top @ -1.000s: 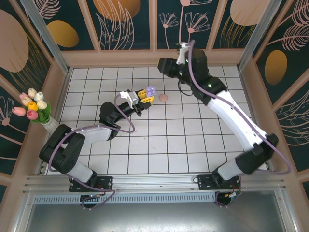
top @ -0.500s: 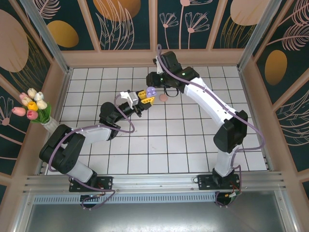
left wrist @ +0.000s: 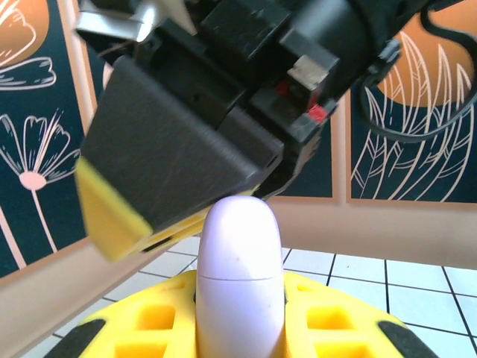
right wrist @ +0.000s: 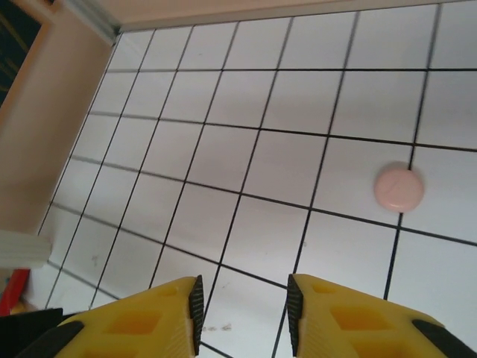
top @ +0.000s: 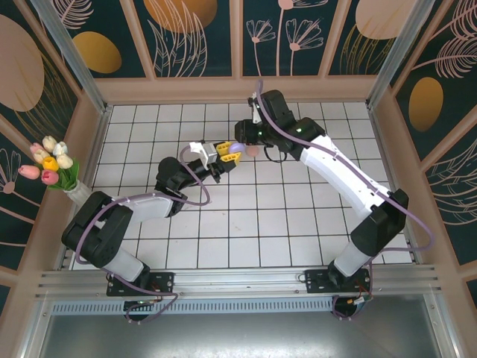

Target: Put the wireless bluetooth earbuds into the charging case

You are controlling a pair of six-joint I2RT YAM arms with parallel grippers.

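Observation:
My left gripper is going to release the pale lavender charging case on the white tiles [top: 239,174] just in front of the pink disc. The case is now held off the tiled floor.
My left gripper [top: 227,151] is shut on a pale lavender charging case [top: 236,148], held off the tiled floor near the middle back. In the left wrist view the case [left wrist: 238,283] stands upright between the yellow fingers [left wrist: 335,321], its lid seam closed. My right gripper [top: 242,141] hovers just above and behind it; one of its black and yellow fingers [left wrist: 112,212] hangs right over the case top. In the right wrist view my right gripper [right wrist: 242,302] is open, with only floor between its pads. The earbuds are out of view.
A round pink disc [top: 254,151] lies on the floor [top: 246,224] just right of the held case, also visible as the pink disc [right wrist: 399,186]. A vase of tulips [top: 51,165] stands at the left wall. Wooden walls enclose the floor.
The right arm has swung from the back wall down and left until its gripper sits over the lavender case. The left gripper has shifted slightly right with the case.

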